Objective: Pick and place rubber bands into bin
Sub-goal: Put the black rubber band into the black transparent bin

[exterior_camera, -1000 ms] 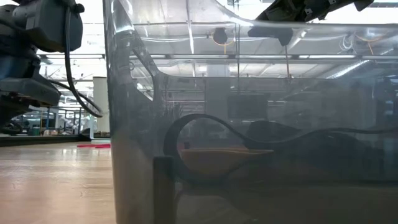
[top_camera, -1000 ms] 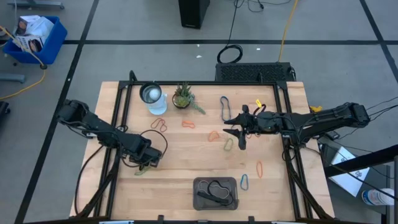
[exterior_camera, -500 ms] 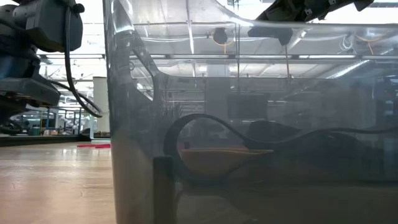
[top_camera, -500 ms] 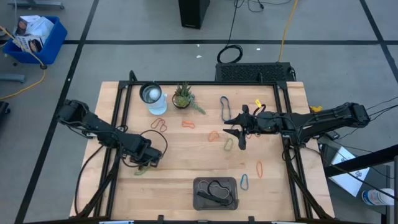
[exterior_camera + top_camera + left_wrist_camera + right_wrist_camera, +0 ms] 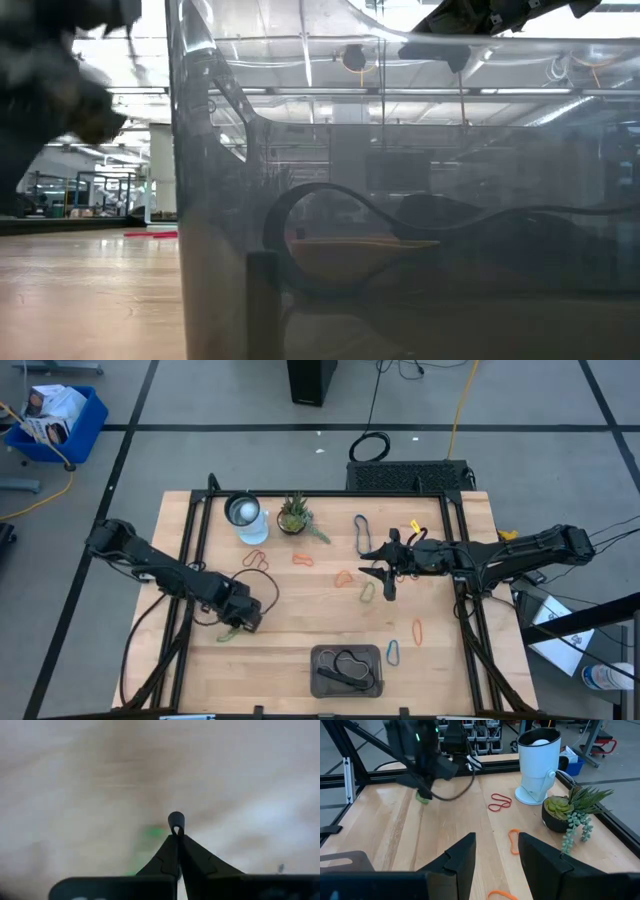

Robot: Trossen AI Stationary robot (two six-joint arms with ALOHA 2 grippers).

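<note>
The robot's left gripper should release the dark rubber band onto the black rubber band inside the dark grey bin (image 5: 332, 666).
My left gripper (image 5: 241, 625) points down over the table's left half, its fingers shut (image 5: 176, 836), with a small dark loop of rubber band (image 5: 176, 818) showing past the tips. A green rubber band (image 5: 228, 636) lies on the wood beside it. Several more rubber bands lie loose, among them red (image 5: 256, 559), orange (image 5: 344, 577) and blue (image 5: 393, 652). The dark grey bin (image 5: 318, 658) stands at the near edge with a black band (image 5: 347, 662) inside. My right gripper (image 5: 373, 565) hovers open (image 5: 496, 855) above the table's middle, holding nothing. My left gripper pinches a dark rubber band between its two fingertips, from above, pointing steeply down. Only a small loop of the band (image 5: 176, 818) sticks out past the tips. The fingers hide the rest of it, so how it hangs I cannot tell.
A white jug (image 5: 245, 515) and a potted plant (image 5: 294, 517) stand at the far left of the table. The arm's own black cable (image 5: 265, 592) loops beside the left gripper. In the low view the bin's wall (image 5: 400, 250) fills most of the picture.
My left gripper has risen off the table and shifted a little toward the table's right edge, rolling as it went; in the low view it now shows blurred. The green band stays where it lay.
</note>
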